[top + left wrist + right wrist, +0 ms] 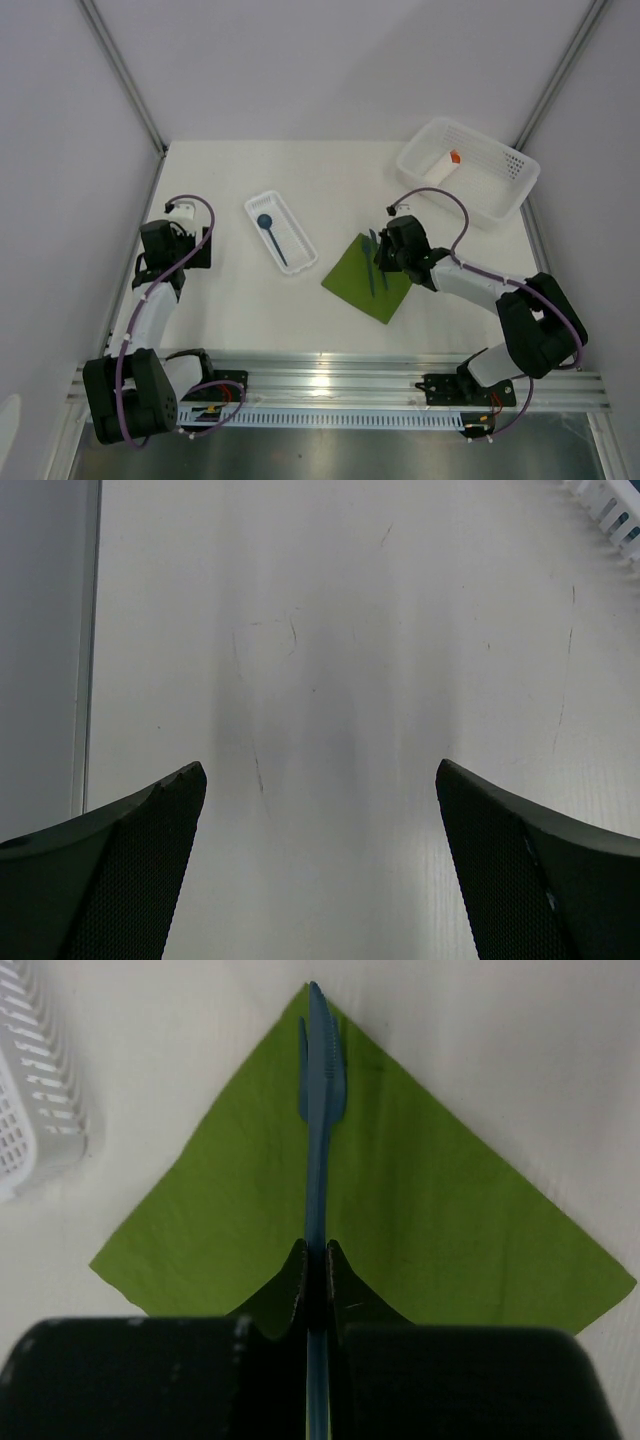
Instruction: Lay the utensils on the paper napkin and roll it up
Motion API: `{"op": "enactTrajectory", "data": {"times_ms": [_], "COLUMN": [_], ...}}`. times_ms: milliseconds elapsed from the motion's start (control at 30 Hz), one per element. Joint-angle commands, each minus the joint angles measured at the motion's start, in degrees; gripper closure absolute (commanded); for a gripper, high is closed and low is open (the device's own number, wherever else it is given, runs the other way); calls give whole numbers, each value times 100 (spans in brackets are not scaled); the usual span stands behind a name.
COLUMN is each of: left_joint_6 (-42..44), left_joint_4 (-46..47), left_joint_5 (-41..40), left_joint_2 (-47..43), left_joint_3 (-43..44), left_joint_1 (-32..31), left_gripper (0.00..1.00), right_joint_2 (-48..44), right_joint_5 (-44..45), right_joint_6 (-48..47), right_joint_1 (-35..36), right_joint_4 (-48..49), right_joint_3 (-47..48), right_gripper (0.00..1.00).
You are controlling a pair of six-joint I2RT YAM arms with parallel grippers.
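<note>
The blue knife will go down from my right gripper onto the green paper napkin (374, 267) (346, 1182) close beside the blue fork.
The olive-green paper napkin (352, 281) lies flat on the table, one corner pointing away (430, 1210). My right gripper (385, 262) is over it, shut on the handle of the blue knife (372, 258). In the right wrist view the knife (320, 1080) runs straight out of the closed gripper (315, 1260), its tip at the napkin's far corner. The blue spoon (270, 235) lies in the narrow white tray (252, 213). My left gripper (195, 245) is open and empty (320, 780) over bare table, left of the tray.
A white mesh basket (520, 190) at the back right holds a white piece with an orange tip (447, 165). The narrow tray's end shows in the right wrist view (30, 1090) and its corner in the left wrist view (610, 510).
</note>
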Motion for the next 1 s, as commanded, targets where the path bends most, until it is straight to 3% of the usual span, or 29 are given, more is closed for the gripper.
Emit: {"op": "enactTrajectory", "data": {"times_ms": [0,700,967], "left_joint_6": [93,128,128], "left_joint_4": [37,20,20], "left_joint_5": [122,122,121], "left_joint_2": [-35,18,27], "left_joint_3": [161,170,161], "left_joint_1": [56,56,56], "left_gripper": [1,1,1], "right_joint_2": [-131,1065,1022], "right_joint_5": [-283,-890,-899], "right_joint_6": [238,352,396], "right_joint_1": [-155,-322,-138], "right_joint_4": [814,1623,1650], "right_joint_3": [-214,-329,-267], "right_gripper": [100,100,100]}}
